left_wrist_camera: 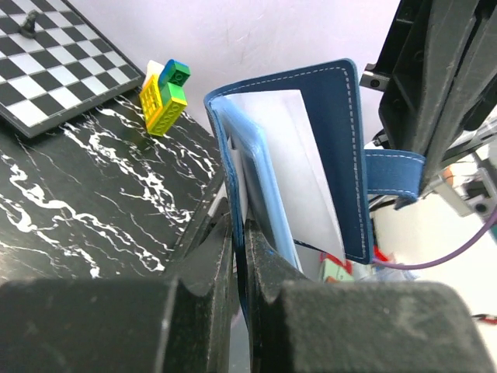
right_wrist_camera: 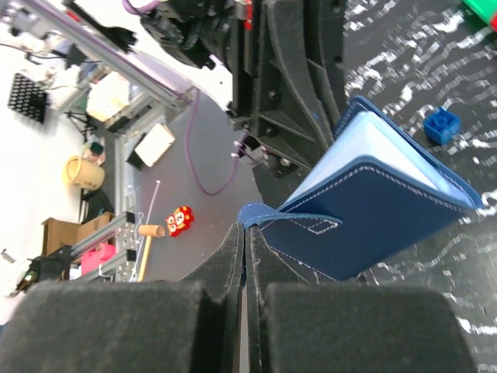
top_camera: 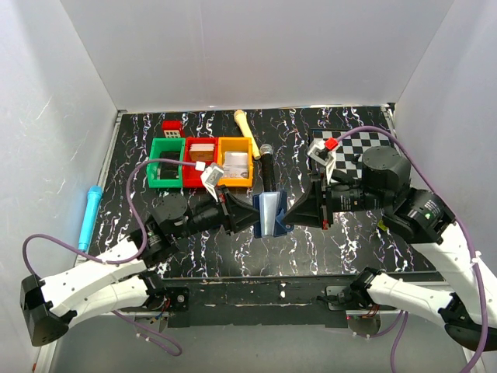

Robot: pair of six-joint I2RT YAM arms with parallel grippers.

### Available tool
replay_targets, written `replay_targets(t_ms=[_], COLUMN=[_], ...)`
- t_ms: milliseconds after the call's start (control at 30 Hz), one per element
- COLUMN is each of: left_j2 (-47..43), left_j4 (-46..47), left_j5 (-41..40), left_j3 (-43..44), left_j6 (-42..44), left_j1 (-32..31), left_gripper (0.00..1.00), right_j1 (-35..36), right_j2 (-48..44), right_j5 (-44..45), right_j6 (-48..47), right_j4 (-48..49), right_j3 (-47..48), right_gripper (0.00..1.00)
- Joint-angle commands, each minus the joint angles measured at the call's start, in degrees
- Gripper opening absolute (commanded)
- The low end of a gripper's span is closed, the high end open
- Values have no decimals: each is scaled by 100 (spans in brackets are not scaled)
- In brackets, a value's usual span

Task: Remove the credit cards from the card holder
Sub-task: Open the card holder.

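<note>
The half-open card holder is held up by my left gripper and my right gripper has only its closing strap, so next my right gripper lets go of the strap and takes the strap-side cover (left_wrist_camera: 334, 132) with its sleeves.
The navy-blue card holder (top_camera: 272, 214) hangs partly open above the table, between both grippers. My left gripper (top_camera: 250, 217) (left_wrist_camera: 239, 233) is shut on the edge of one cover. In the left wrist view the card holder (left_wrist_camera: 345, 148) stands upright, and white lining and pale plastic sleeves show between its covers. My right gripper (top_camera: 293, 210) (right_wrist_camera: 247, 231) is shut on the tip of the holder's closing strap (right_wrist_camera: 287, 215), pulling it away from the outer cover (right_wrist_camera: 380, 214). A pale blue inner face (right_wrist_camera: 373, 144) shows at the open edge.
Green (top_camera: 165, 163), red (top_camera: 200, 161) and orange (top_camera: 234, 162) bins stand behind the holder. A black microphone (top_camera: 266, 165) lies beside them and a chessboard (top_camera: 361, 148) at the back right. A blue pen-like object (top_camera: 89, 215) lies far left, and a small blue brick (right_wrist_camera: 441, 126) on the table.
</note>
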Motion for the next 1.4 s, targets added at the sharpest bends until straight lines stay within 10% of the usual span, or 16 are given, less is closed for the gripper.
replay_targets(t_ms=[0,733,967,1367], left_j2=[-86,-947,-877,-306], left_j4=[1336,220,-7,-1782], left_j5=[71,167,334,10], left_j3=[-357,-93,214,1268], left_j6=[-712,-282,-115,193], left_j1=[-4,75,75,75], left_gripper=[0,0,0,0], right_j1=[-14,-40,-40,-58], right_j2=[-85,-578,-499,-411], right_j5=[700,1227,1262,1464], right_j6=[-390,-418,-241,-57], right_j4=[-801,-608,-432,-282], right_j3=[256,-61,18,281], right_gripper=[1,1,49,81])
